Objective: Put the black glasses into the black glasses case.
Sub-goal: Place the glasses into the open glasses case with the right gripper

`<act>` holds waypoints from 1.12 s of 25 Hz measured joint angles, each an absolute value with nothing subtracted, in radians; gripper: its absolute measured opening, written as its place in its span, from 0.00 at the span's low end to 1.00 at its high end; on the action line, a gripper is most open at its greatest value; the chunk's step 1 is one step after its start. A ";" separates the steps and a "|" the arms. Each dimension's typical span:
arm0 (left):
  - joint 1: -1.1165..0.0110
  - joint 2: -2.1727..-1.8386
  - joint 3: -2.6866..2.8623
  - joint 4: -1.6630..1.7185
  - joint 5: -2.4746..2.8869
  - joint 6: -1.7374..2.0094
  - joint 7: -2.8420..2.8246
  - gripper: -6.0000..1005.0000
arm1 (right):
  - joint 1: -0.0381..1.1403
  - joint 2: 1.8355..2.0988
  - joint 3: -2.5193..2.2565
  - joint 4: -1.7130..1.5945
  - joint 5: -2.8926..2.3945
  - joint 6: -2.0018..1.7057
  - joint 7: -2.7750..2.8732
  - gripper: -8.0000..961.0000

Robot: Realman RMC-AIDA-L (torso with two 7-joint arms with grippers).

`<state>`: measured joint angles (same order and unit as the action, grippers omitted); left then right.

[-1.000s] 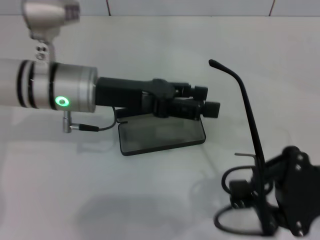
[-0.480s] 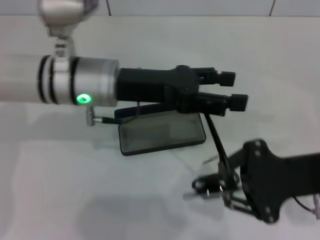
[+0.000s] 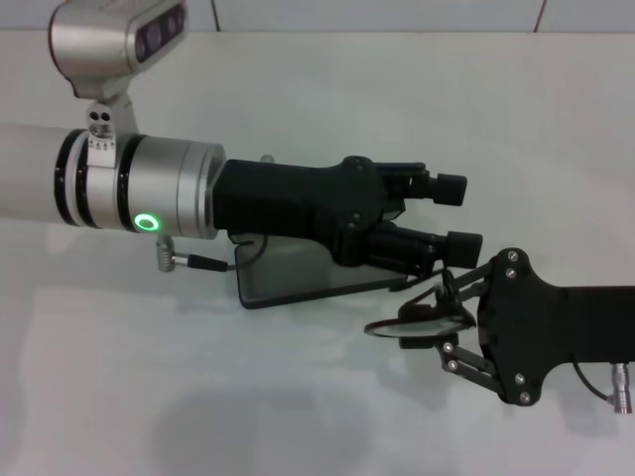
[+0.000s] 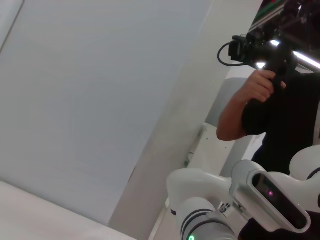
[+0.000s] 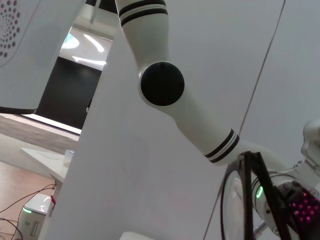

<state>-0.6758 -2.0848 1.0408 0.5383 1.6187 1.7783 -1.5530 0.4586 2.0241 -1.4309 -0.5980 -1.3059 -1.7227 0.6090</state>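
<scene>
My right gripper has the black glasses, held well above the table beside the case. It will let them go on the middle of the open case's grey lining (image 3: 317, 246).
The black glasses case (image 3: 298, 280) lies open on the white table (image 3: 248, 407), grey lining up; its far part is hidden under my left arm. My left gripper (image 3: 456, 214) hovers over the case's right end, fingers apart, nothing between them. My right gripper (image 3: 439, 315) is just right of the case's near right corner, shut on the black glasses (image 3: 415, 325). They lie about level, one oval lens pointing toward the case, well above the table. The frame and a lens also show close up in the right wrist view (image 5: 250, 190).
My silver and black left forearm (image 3: 169, 188) spans the left half of the head view above the case. The right gripper's black body (image 3: 541, 332) fills the lower right. A tiled wall edge (image 3: 377, 15) runs along the back.
The right gripper has turned the glasses from upright, one temple pointing up, to lying level, and carried them left toward the case's right end. The left arm has shifted right and rolled.
</scene>
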 joint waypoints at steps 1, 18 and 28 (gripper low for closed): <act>-0.676 -2.085 1.042 0.538 1.619 1.778 -1.553 0.88 | 0.458 2.024 -1.431 -0.598 -1.306 -1.722 0.609 0.13; -0.572 -2.042 0.728 0.552 1.605 1.746 -1.501 0.88 | 0.329 2.028 -2.022 -1.068 -1.268 -0.681 0.660 0.15; -0.580 -2.040 0.726 0.552 1.614 1.740 -1.498 0.88 | 0.405 2.028 -2.358 -1.125 -1.235 -0.078 0.663 0.17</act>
<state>-0.5797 -2.0404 0.7265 0.5523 1.6137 1.7403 -1.4982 0.4045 2.0277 -2.3580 -1.1249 -1.2354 -0.0781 0.6632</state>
